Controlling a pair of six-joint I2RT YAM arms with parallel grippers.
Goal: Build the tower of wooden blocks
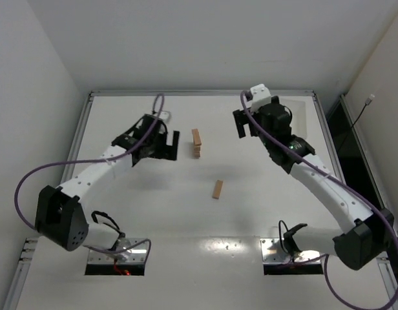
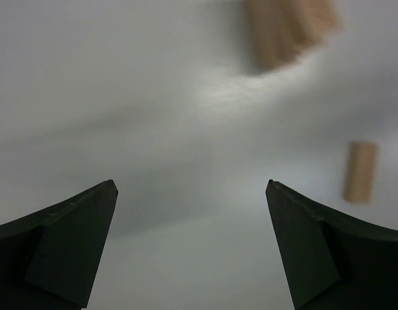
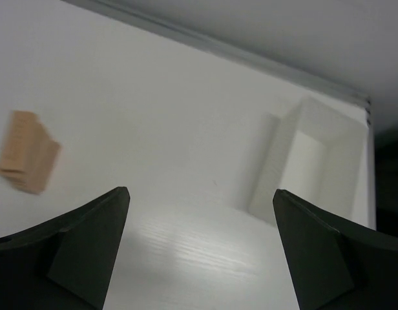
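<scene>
The loose wood block in front of the tower is next for my left gripper, which should go there and close across the middle of its long sides (image 1: 217, 189) (image 2: 362, 172).
The tower (image 1: 197, 143), a short stack of tan wood blocks, stands at the middle back of the white table. One loose wood block (image 1: 218, 188) lies flat in front of it, a little to the right. My left gripper (image 1: 172, 145) is open and empty, just left of the tower. My right gripper (image 1: 245, 124) is open and empty, right of the tower and a little behind it. The left wrist view shows the tower (image 2: 289, 29) blurred at the top and the loose block (image 2: 361, 172) at the right, beyond the open gripper (image 2: 191, 187). The right wrist view shows the tower (image 3: 28, 161) at the left, outside the open gripper (image 3: 200, 192).
A white rectangular tray (image 3: 315, 161) sits near the table's raised metal rim (image 3: 225, 48) in the right wrist view. The rim (image 1: 199, 92) runs along the back of the table in the top view. White walls enclose the table.
</scene>
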